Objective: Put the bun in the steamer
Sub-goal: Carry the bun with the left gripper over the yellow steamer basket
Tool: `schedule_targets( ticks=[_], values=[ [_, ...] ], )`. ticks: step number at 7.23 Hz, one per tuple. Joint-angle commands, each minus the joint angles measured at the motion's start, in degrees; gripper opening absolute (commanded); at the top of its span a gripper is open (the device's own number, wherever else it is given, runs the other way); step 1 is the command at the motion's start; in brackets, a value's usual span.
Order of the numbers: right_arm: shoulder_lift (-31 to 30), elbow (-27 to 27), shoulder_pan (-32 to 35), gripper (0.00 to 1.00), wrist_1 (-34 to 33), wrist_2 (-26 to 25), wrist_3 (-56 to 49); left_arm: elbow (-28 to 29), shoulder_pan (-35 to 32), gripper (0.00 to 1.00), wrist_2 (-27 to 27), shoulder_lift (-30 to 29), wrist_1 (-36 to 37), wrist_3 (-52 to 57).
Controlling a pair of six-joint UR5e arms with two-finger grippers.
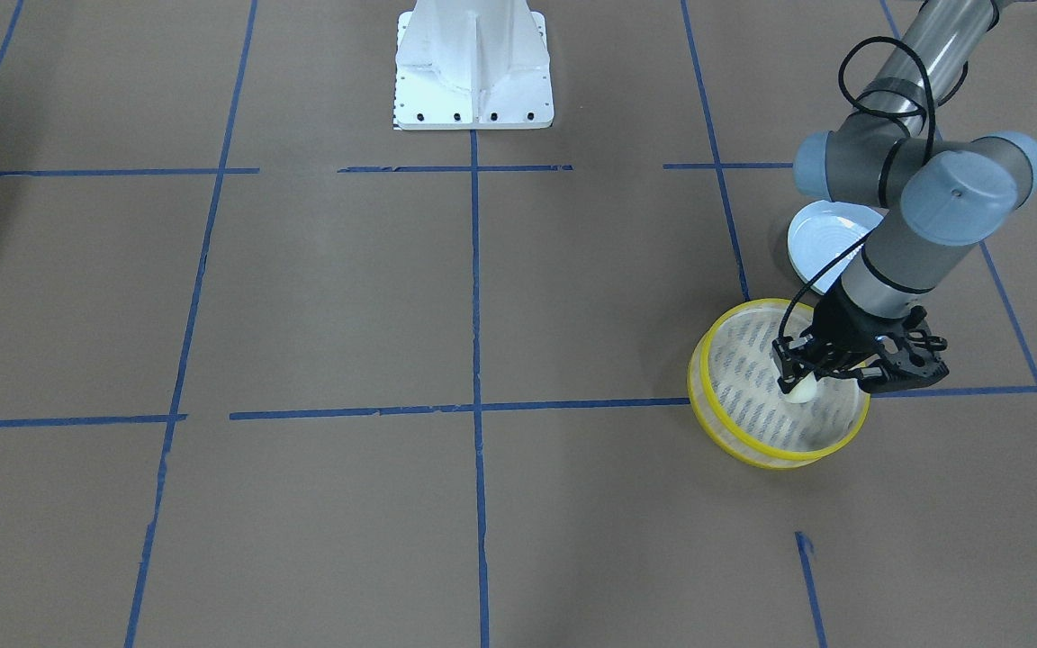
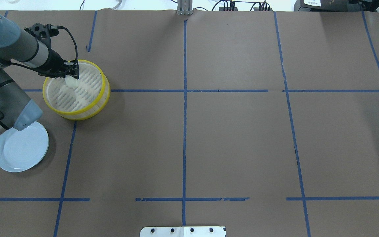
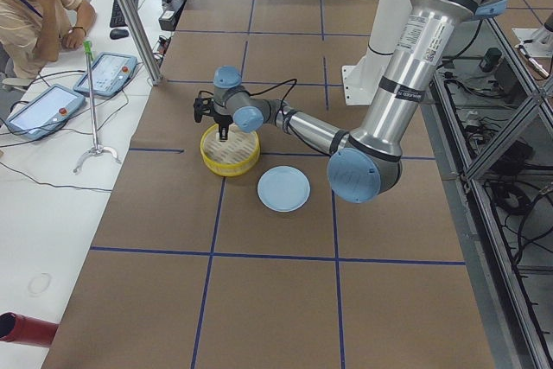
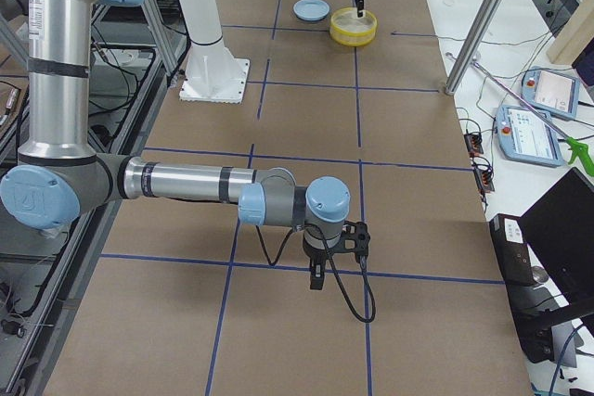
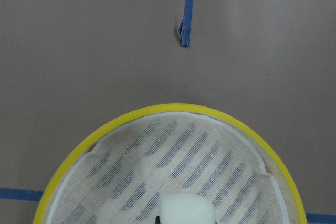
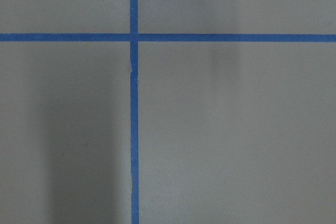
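Note:
Next, my left gripper lets go of the bun on the middle of the steamer's slatted bottom [image 1: 782, 383].
The steamer [image 1: 697, 387] is a round basket with yellow rims and a slatted floor, on the robot's left side of the table; it also shows in the overhead view [image 2: 77, 115] and the left wrist view [image 5: 168, 107]. My left gripper [image 1: 798, 382] reaches down into it, shut on the bun [image 1: 803, 391], a small cream-white lump held just above the slatted floor [image 2: 72, 81], [image 5: 186, 209]. My right gripper [image 4: 316, 275] hangs low over bare brown paper far from the steamer. It shows only in the exterior right view, so I cannot tell whether it is open or shut.
A pale blue plate [image 2: 21, 148] lies beside the steamer, toward the robot, partly under the left arm's elbow [image 1: 820, 238]. The white robot base [image 1: 473, 72] stands at the table's middle edge. An operator [image 3: 34, 6] sits at a side desk.

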Motion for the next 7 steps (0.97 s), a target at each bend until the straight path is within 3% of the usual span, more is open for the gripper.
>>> schedule_targets(
  ticks=[1,7],
  values=[
    [0.0,0.0,0.0,1.0,0.0,0.0,0.0,0.8,2.0,0.35,1.2,0.3,0.2,-1.1],
    [0.0,0.0,0.0,1.0,0.0,0.0,0.0,0.7,2.1,0.36,1.1,0.6,2.7,-1.3]
  ],
)
